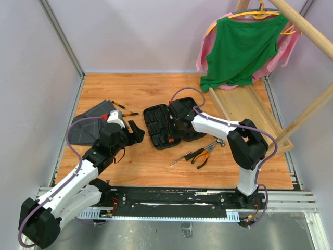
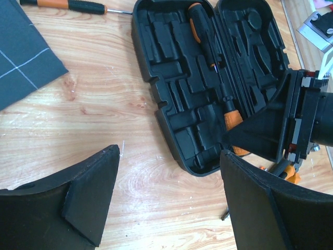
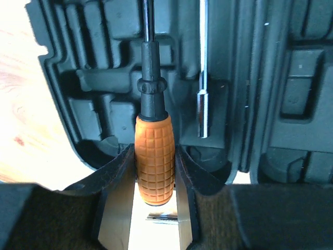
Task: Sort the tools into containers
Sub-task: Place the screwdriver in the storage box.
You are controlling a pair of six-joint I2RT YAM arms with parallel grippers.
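I will use my right gripper to set the orange-handled screwdriver down in the black tool case's moulded slot [image 1: 167, 135] [image 3: 153, 96], beside the silver shaft.
The black tool case [image 1: 165, 126] lies open in the middle of the table. My right gripper [image 3: 154, 152] is shut on an orange-handled screwdriver [image 3: 154, 133], holding it over the case's moulded slots [image 3: 93, 62]; this gripper [image 2: 283, 125] also shows in the left wrist view, low over the case. Another orange-and-black screwdriver [image 2: 200, 31] lies in the case [image 2: 171, 94]. My left gripper [image 2: 171, 177] hangs open over bare wood just left of the case [image 1: 132, 133]. Pliers [image 1: 202, 155] and a thin screwdriver [image 1: 181, 157] lie in front of the case. Two more screwdrivers [image 1: 125, 110] lie beside the cloth.
A dark grey folded cloth [image 1: 89, 127] lies at the left. A long wooden tray [image 1: 250, 107] runs along the right side, under a green shirt [image 1: 242, 47] on a hanger and slanted wooden poles [image 1: 307, 112].
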